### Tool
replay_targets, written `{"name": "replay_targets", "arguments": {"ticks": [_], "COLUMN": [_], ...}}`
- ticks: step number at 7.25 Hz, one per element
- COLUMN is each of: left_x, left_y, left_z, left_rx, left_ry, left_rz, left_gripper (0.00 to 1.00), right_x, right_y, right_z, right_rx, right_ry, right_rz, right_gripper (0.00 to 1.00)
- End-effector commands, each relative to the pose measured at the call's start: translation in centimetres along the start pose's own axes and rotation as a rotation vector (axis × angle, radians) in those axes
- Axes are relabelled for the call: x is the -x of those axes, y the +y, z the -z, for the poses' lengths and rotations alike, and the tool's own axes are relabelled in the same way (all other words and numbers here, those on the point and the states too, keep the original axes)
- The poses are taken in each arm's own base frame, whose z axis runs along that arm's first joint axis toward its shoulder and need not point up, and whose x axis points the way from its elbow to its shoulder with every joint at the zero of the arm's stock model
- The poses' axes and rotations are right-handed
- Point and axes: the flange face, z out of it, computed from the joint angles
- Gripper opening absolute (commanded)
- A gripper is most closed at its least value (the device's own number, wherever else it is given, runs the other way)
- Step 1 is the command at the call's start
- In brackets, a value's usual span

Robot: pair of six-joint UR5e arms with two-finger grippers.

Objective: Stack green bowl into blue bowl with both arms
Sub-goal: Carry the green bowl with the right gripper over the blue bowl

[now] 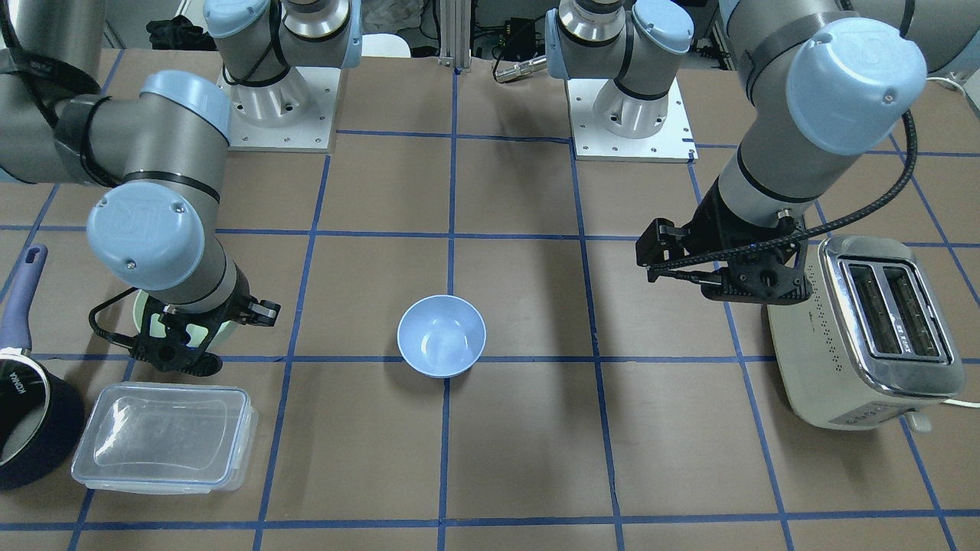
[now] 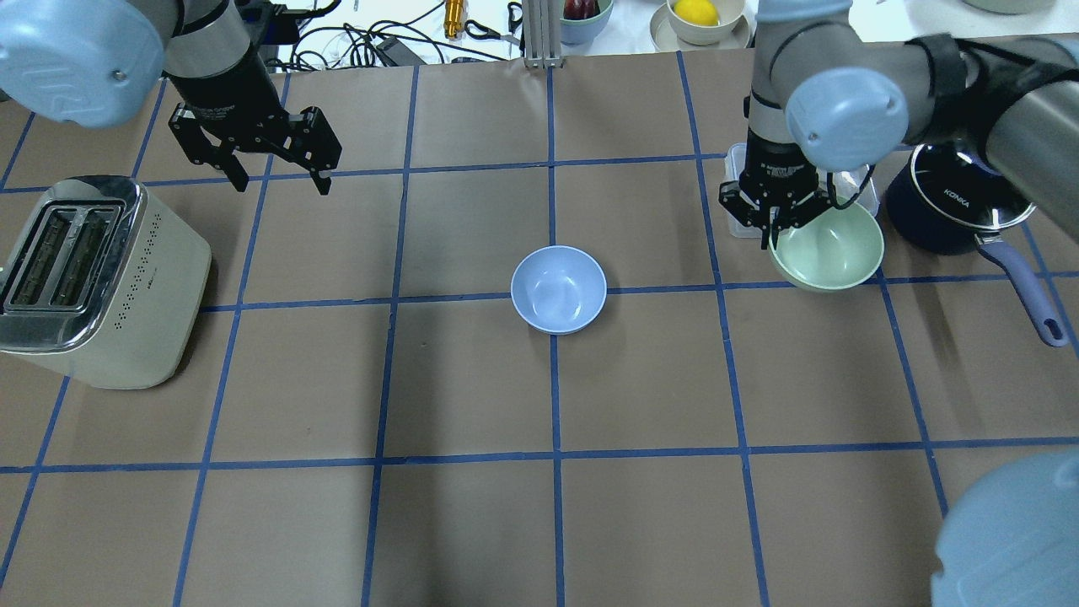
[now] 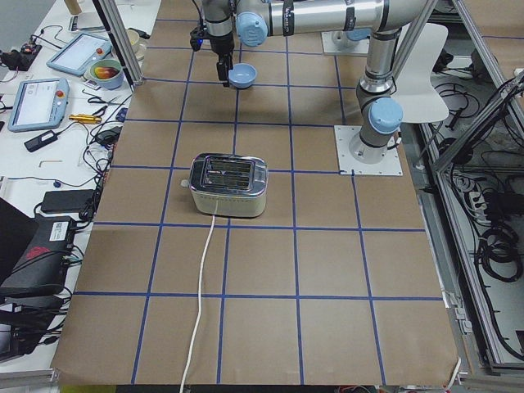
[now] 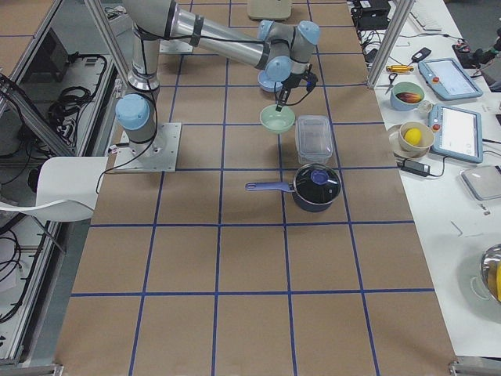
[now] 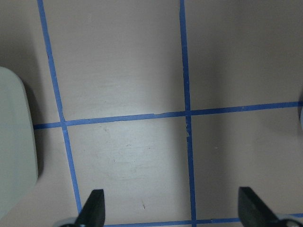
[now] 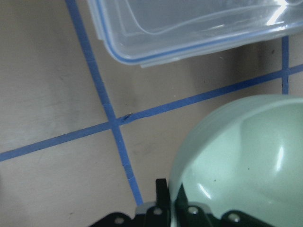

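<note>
Next, I release the green bowl from my right gripper inside the empty blue bowl (image 1: 442, 334), over the spot where the blue tape lines cross.
The green bowl (image 2: 834, 249) hangs tilted from my right gripper (image 2: 780, 226), which is shut on its rim and seems to hold it just above the table. The right wrist view shows the bowl (image 6: 246, 156) with the fingers (image 6: 162, 196) pinching its edge. In the front view the bowl (image 1: 144, 315) is mostly hidden behind the right gripper (image 1: 180, 348). The blue bowl (image 2: 558, 289) sits upright and empty at the table's centre (image 1: 442, 335). My left gripper (image 2: 281, 179) is open and empty, high over the far left (image 5: 173, 210).
A cream toaster (image 2: 93, 278) stands below and beside the left gripper (image 1: 865, 329). A clear lidded container (image 1: 164, 436) and a dark navy saucepan (image 2: 957, 202) with a purple handle sit close by the green bowl. Bowls of fruit (image 2: 695, 17) sit beyond the table.
</note>
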Motion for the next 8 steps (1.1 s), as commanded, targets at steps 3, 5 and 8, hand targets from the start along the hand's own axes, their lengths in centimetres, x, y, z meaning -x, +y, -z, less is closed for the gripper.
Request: {"name": "replay_targets", "arguments": {"ticks": [3,5,8], "left_x": [-0.1,-0.4,-0.6], "left_y": [0.5,0.6,0.6], "left_z": [-0.7,-0.8,-0.9], "left_rx": [0.019,0.022,0.025], "left_ry": [0.004,0.004,0.004], "left_rz": [-0.002,-0.005,-0.003], "left_gripper": [1.0,1.0,1.0], "right_x": [14.4,19.8,24.5], "right_y": [4.4,5.0,6.8], "right_z": [3.2,1.0,-1.0], "right_rx": [0.003,0.027,0.067], "right_ry": [-0.185,-0.176,-0.155], "right_rz": [-0.029,-0.01,0.004], "right_gripper": [0.0,0.0,0.0]}}
